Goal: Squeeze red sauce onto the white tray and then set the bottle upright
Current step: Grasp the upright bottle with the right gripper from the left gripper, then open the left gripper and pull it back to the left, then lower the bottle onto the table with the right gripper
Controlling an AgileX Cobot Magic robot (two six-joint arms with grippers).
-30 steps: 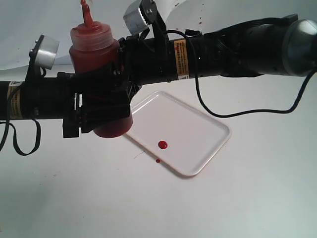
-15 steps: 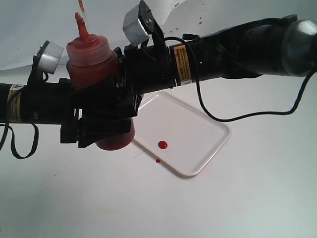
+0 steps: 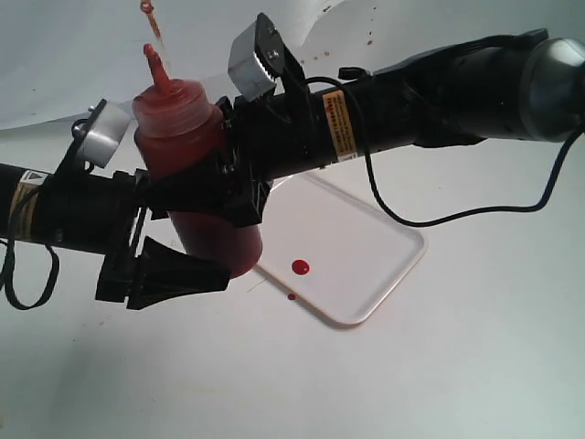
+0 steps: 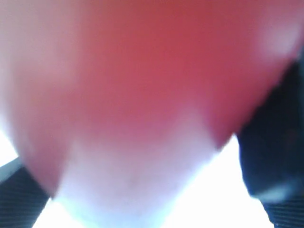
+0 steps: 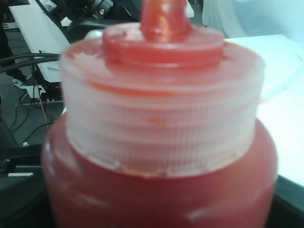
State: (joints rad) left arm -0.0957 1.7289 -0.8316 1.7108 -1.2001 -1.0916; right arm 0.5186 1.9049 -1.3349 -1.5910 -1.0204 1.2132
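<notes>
My right gripper is holding the bottle, now nearly upright in the air. It will release it upright on the bare white table (image 3: 242,370) in front of the tray's near edge.
The bottle (image 3: 196,155) hangs in the air nearly upright, nozzle up and leaning slightly left, dark with red sauce. My right gripper (image 3: 239,187) is shut on its side from the right. My left gripper (image 3: 206,271) is lower, by the bottle's base, with its jaws apart. The left wrist view shows the bottle (image 4: 142,71) as a red blur between dark fingers (image 4: 275,142). The right wrist view is filled by the bottle (image 5: 161,190) and its ribbed cap. The white tray (image 3: 366,247) lies behind and to the right, with one round drop of red sauce (image 3: 299,267) on it.
A smaller red drop (image 3: 291,296) lies on the white table just off the tray's near edge. The tethered tip cap (image 3: 146,7) dangles above the nozzle. A black cable (image 3: 457,212) loops from the right arm over the tray's far side. A white backdrop rises behind.
My left gripper has come off the bottle's body and dropped down and left. The bottle, held by the right gripper, has shifted a little to the right and lower.
</notes>
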